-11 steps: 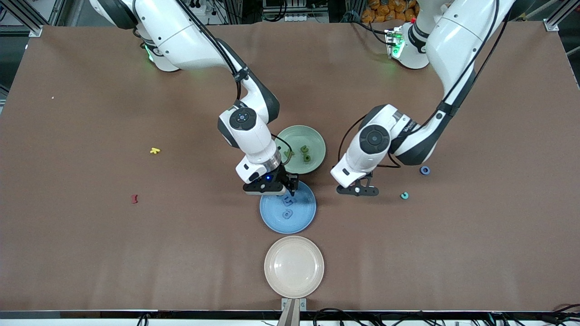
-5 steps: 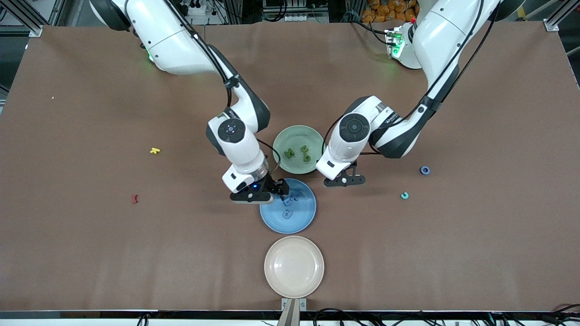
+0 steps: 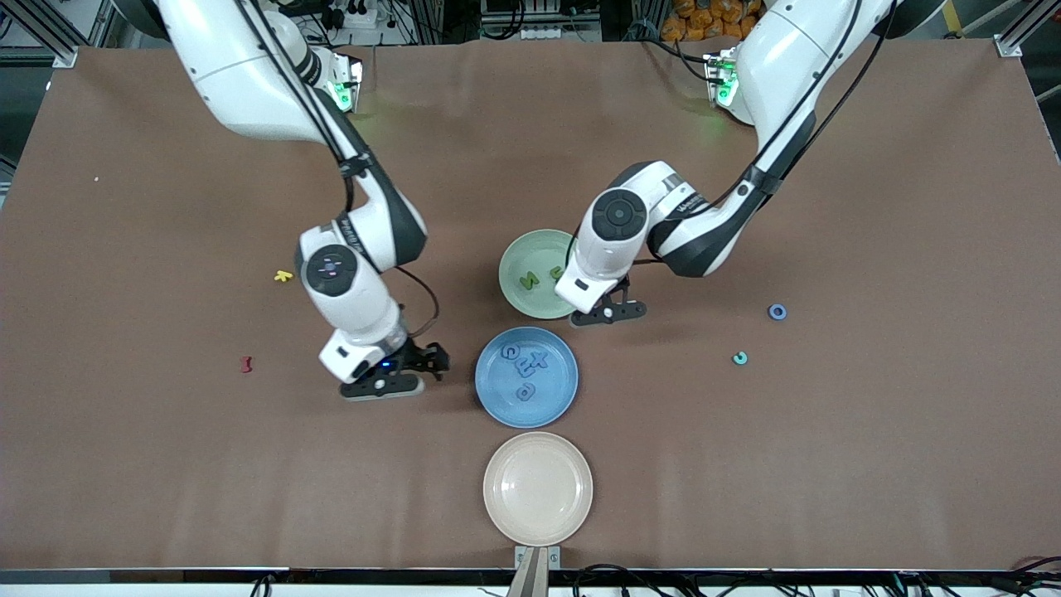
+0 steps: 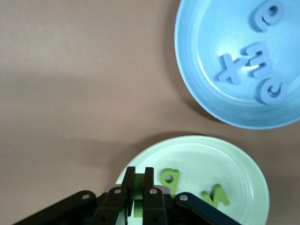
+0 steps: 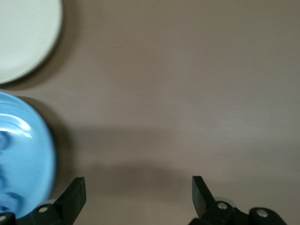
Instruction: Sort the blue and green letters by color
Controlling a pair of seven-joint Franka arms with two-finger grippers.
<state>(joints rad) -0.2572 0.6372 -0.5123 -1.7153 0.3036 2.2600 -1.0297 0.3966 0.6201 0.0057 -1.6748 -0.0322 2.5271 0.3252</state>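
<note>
My left gripper is to release the olive green letter in the green plate (image 3: pixel 543 282) (image 4: pixel 191 192), between the green letters that lie there.
My left gripper (image 4: pixel 139 172) is shut on an olive green letter (image 4: pixel 139 185) and hangs over the rim of the green plate (image 3: pixel 515 253). Three more green letters (image 4: pixel 169 179) lie in that plate (image 4: pixel 197 150). The blue plate (image 3: pixel 554 400) lies nearer the front camera and holds several blue letters (image 3: pixel 530 362), also seen in the left wrist view (image 4: pixel 257 56). My right gripper (image 3: pixel 424 361) is open and holds nothing. It is over bare table beside the blue plate (image 5: pixel 23 154), toward the right arm's end. Its fingers (image 5: pixel 77 192) stand wide apart.
An empty cream plate (image 3: pixel 538 518) sits nearest the front camera. A blue ring-shaped piece (image 3: pixel 777 312) and a teal one (image 3: pixel 740 358) lie toward the left arm's end. A yellow letter (image 3: pixel 283 276) and a dark red letter (image 3: pixel 245 364) lie toward the right arm's end.
My right gripper opened over the blue plate, left a blue letter there and moved off toward the right arm's end. My left gripper carried its green letter to the green plate's rim.
</note>
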